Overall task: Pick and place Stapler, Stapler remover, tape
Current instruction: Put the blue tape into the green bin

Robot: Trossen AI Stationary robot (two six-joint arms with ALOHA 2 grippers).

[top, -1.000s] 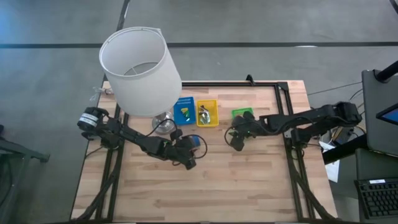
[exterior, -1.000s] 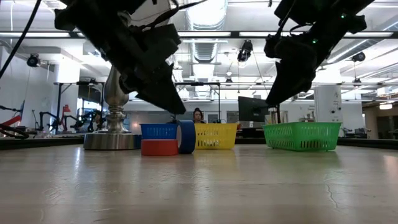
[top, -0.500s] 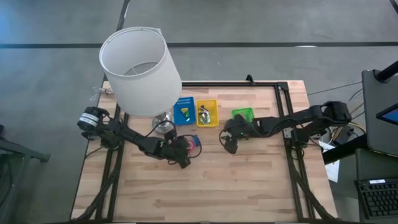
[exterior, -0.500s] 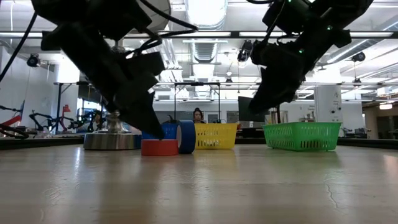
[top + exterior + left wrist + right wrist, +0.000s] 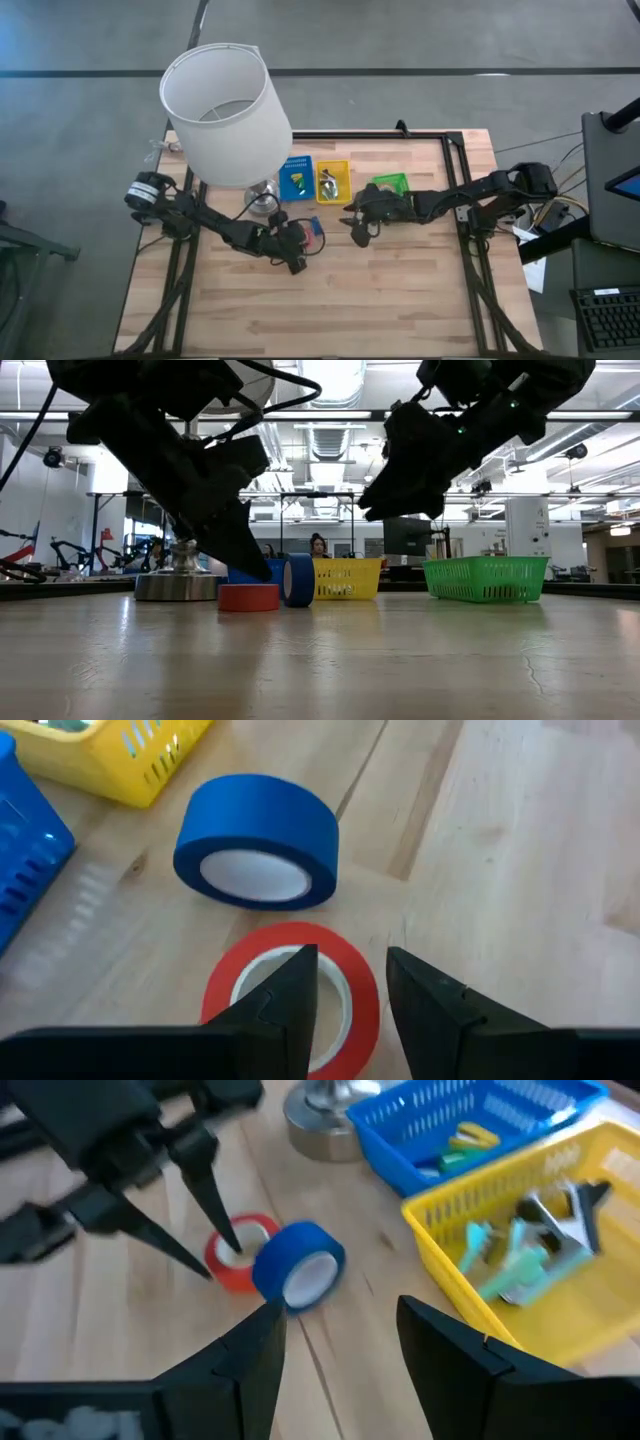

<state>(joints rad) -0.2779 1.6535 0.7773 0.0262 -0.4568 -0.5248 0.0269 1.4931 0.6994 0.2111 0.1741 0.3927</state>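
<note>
I need to grab the flat sides [image 5: 317,226] [image 5: 300,1267] of the blue roll next with my right gripper. The blue roll stands on its rim behind the red tape roll.
A red tape roll [image 5: 345,965] lies flat on the table, and a blue roll [image 5: 260,845] stands on its rim right behind it. My left gripper [image 5: 350,960] is open and down at the red roll [image 5: 240,1255], astride its wall. My right gripper [image 5: 335,1370] is open and hangs in the air to the right of both rolls [image 5: 353,224], near the yellow tray. The silvery stapler remover [image 5: 560,1210] lies in the yellow tray [image 5: 333,183] among teal pieces. No stapler shows. My left gripper comes down slanting from the table's left. One finger [image 5: 290,985] stands in the red roll's pale centre [image 5: 255,975], the other [image 5: 425,1000] outside its wall [image 5: 365,1005]. I cannot tell whether either finger touches the wall. The roll lies flat on the table.
A lamp with a large white shade [image 5: 225,110] stands on a metal base [image 5: 178,575] left of the trays. Blue tray [image 5: 296,180], yellow tray and green tray [image 5: 390,183] sit in a row at the far side. Bare wood [image 5: 380,300] stretches along the near half.
My left gripper has come down from above the rolls until its fingers stand over the red roll. The red roll has slid a little toward the table's left. My right gripper has moved toward the table's left, from the green tray to beside the rolls, staying up in the air.
</note>
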